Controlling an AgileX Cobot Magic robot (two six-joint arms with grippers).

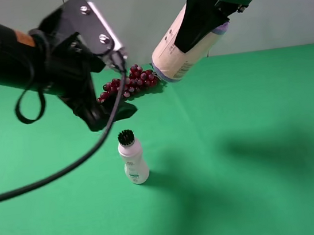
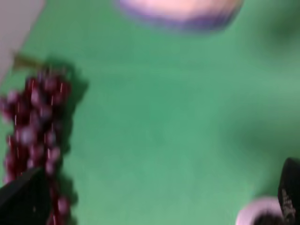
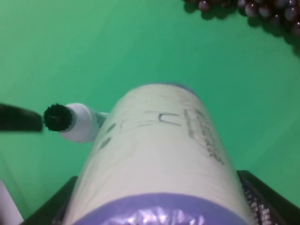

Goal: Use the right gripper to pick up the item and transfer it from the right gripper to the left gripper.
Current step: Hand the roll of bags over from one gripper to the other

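Observation:
My left gripper needs to next close on the lower body of the cream roll of bags (image 1: 174,54) (image 2: 183,5) close to its base, since my right gripper is holding it higher up.
My right gripper (image 1: 204,13) is shut on the item (image 1: 180,50), a cream roll of bags held tilted in the air over the back of the table. Its purple top (image 3: 154,211) is at the gripper end and its base points down toward the grapes. In the right wrist view the roll of bags fills the frame between the black fingers (image 3: 269,199). My left gripper (image 1: 107,109), with the grey bolted plate, hangs open and empty left of the roll of bags, apart from it. In the blurred left wrist view the base of the roll of bags shows at the frame's edge, and the gripper (image 2: 157,201) has its fingertips (image 2: 23,197) wide apart.
A small white bottle with a black bristle top (image 1: 132,158) stands on the green cloth just below the left gripper. A bunch of dark red grapes (image 1: 132,83) lies behind it, under the base of the roll of bags. A loose black cable (image 1: 65,170) hangs from the left arm.

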